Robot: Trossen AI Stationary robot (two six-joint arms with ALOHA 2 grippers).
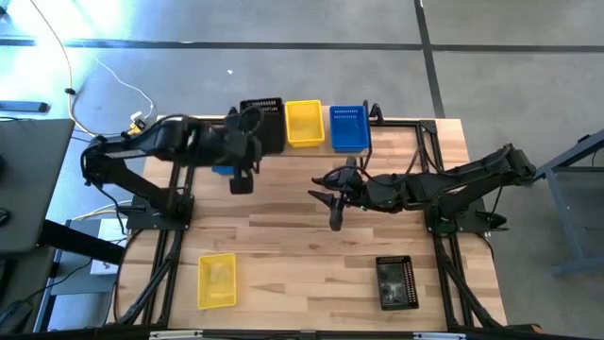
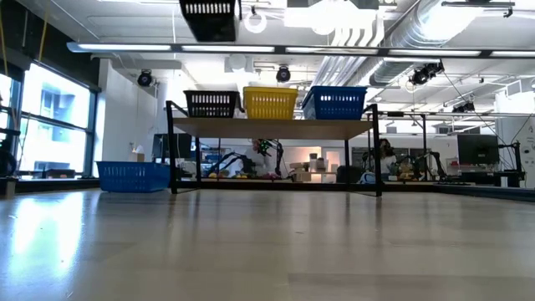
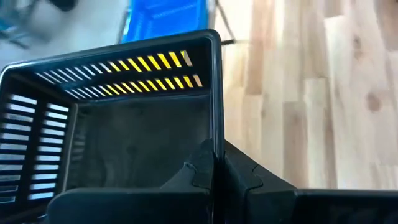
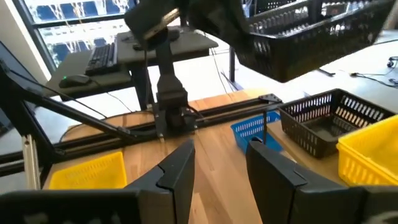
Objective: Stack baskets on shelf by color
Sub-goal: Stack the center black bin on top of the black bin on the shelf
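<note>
The black basket, now held high above the shelf, will be let go by my left gripper inside the shelf's black basket (image 1: pixel 269 122), beside the yellow basket.
The shelf (image 2: pixel 272 127) stands at the table's far edge with a black basket (image 2: pixel 211 104), a yellow basket (image 2: pixel 269 103) and a blue basket (image 2: pixel 334 102) side by side on its plank. My left gripper (image 3: pixel 214 167) is shut on another black basket (image 2: pixel 209 17), held high above the shelf's left end (image 1: pixel 264 115). A blue basket (image 1: pixel 224 170) sits on the table beside the shelf under the left arm. A yellow basket (image 1: pixel 216 280) and a black basket (image 1: pixel 396 281) sit near the table's near edge. My right gripper (image 1: pixel 332 200) hovers open over mid-table. My left gripper holds the black basket by the rim of one side wall (image 3: pixel 216 134), pinched with one finger (image 3: pixel 193 174) inside the basket and the other outside. The basket is lifted clear, well above the shelf, roughly level with its opening upward.
Black frame rails (image 1: pixel 160 274) run along the table's left and right sides. The wooden table (image 1: pixel 302 255) is bare between the two near baskets and in front of the shelf. The room with desks lies beyond the far edge.
</note>
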